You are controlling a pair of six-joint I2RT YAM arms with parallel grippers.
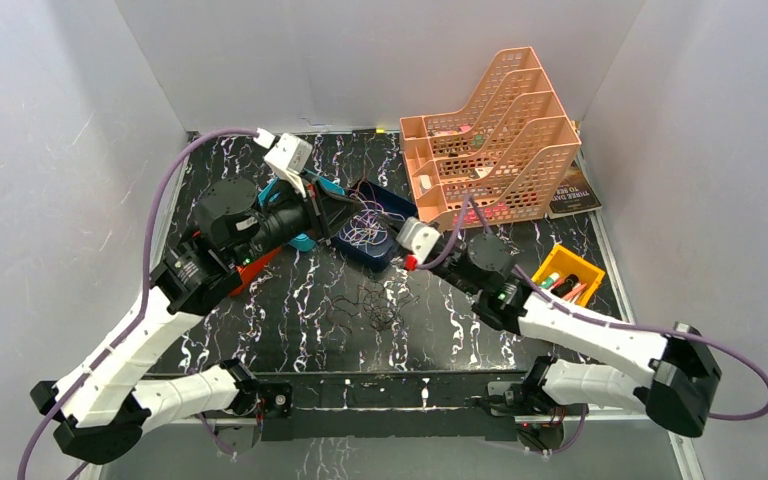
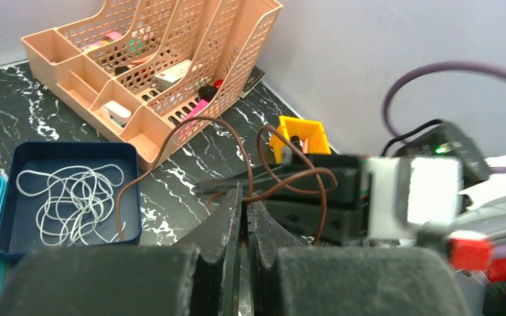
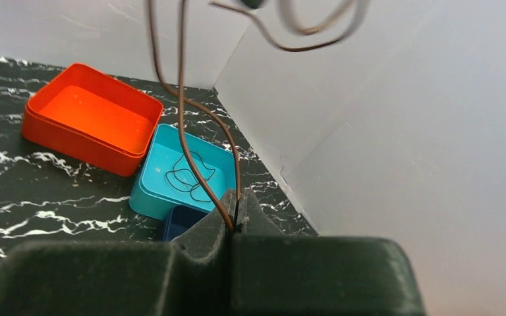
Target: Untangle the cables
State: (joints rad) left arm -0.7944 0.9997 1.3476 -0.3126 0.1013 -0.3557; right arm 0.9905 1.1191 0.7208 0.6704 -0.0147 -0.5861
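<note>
The brown cable crosses over itself at my left gripper's fingers. My left gripper should open, let my right gripper pull the cable clear, then take another part [image 2: 313, 172] of the cable.
A brown cable [image 2: 288, 176] loops in the air between my two grippers. My left gripper [image 2: 245, 203] is shut on one stretch of it, and my right gripper [image 3: 236, 212] is shut on another, with two brown strands [image 3: 182, 112] rising from its tips. In the top view both grippers meet over the navy tray [image 1: 392, 203], the left gripper [image 1: 345, 208] coming from the left. Whitish cables [image 2: 72, 192] lie coiled in the navy tray [image 2: 14, 197]. A black cable [image 3: 186, 176] lies in the teal tray [image 3: 150, 191]. A dark tangle of cables [image 1: 370, 306] rests on the table.
A peach mesh desk organizer [image 1: 490, 150] stands at the back right, with a yellow bin [image 1: 568, 272] of small items in front of it. A red tray [image 3: 92, 117] sits left of the teal one. White walls enclose the black marbled table [image 1: 290, 330].
</note>
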